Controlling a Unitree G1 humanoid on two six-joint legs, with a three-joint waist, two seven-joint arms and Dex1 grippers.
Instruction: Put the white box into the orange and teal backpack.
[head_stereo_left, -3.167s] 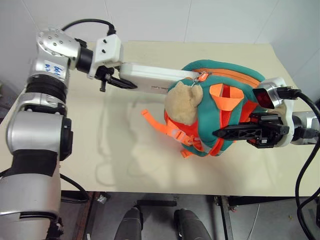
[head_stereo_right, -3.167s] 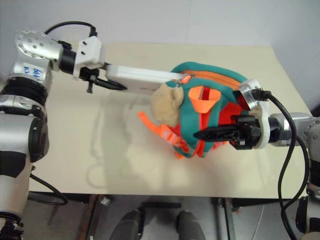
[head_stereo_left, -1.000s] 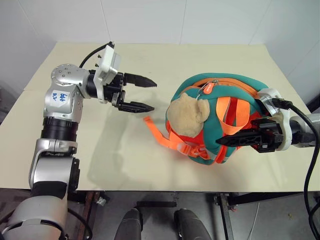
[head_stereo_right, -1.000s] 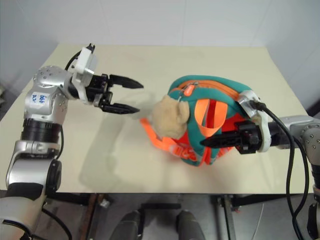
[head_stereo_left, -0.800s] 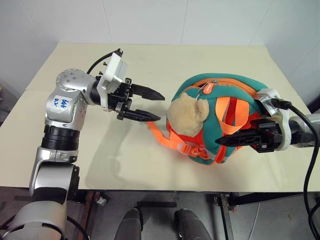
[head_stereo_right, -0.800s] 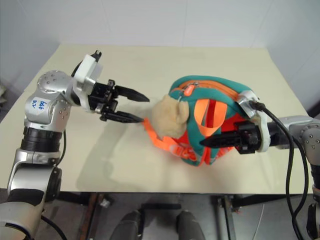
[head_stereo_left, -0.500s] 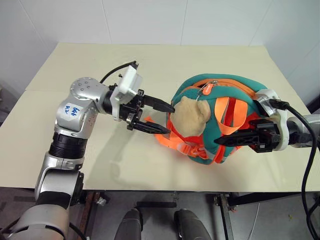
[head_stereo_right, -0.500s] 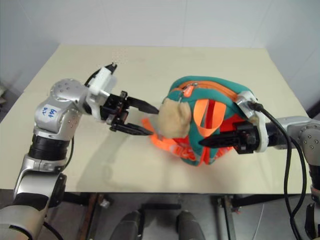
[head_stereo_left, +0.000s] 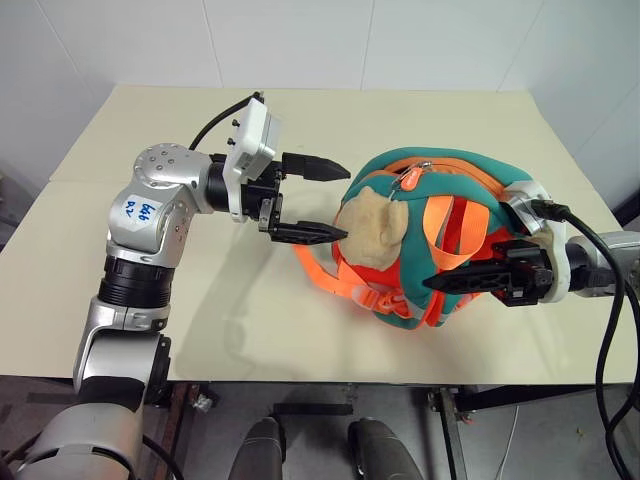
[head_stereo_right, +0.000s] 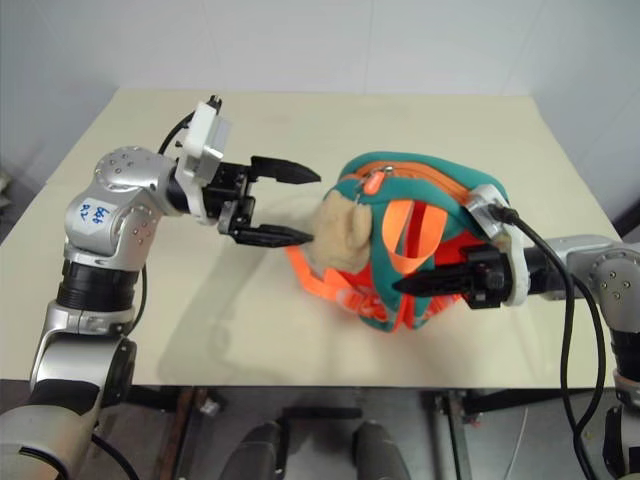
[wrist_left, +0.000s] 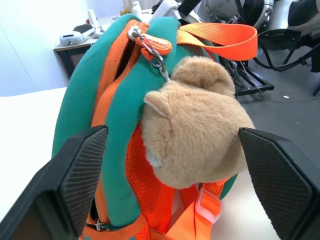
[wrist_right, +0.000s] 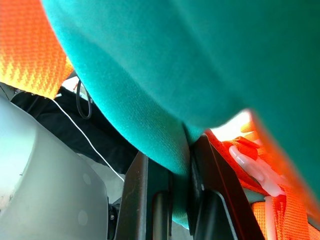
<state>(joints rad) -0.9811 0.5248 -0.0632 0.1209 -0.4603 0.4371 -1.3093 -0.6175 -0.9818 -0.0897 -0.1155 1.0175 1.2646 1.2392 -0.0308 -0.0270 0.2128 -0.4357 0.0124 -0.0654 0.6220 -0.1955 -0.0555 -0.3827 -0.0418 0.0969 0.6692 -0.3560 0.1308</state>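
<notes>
The zipper pull sits near the top of the backpack and the backpack's side gapes open, so I should have my left gripper grip the plush toy (head_stereo_left: 373, 230) and draw the zipper down shut.
The orange and teal backpack (head_stereo_left: 455, 215) stands on the cream table (head_stereo_left: 230, 320), right of centre. A tan plush toy (head_stereo_left: 372, 228) hangs from its zipper on the left side. My left gripper (head_stereo_left: 343, 200) points level at that side and is wide open, with one fingertip further back than the toy and one in line with its near part, both just short of it. In the left wrist view the plush toy (wrist_left: 195, 135) sits between the spread fingers (wrist_left: 75, 175). My right gripper (head_stereo_left: 432, 283) is shut on the backpack's teal fabric (wrist_right: 165, 120) at the front right. The white box is hidden.
A loose orange strap (head_stereo_left: 318, 262) trails onto the table below the left gripper. Black cables (head_stereo_left: 610, 330) run off the right wrist past the table's right edge. Bare tabletop lies left of and behind the backpack, and a white wall stands at the back.
Three seconds ago my left gripper held the white box at the backpack's opening; the box no longer shows. Over the last second the left gripper came right to the backpack and opened wider. The right gripper stayed put.
</notes>
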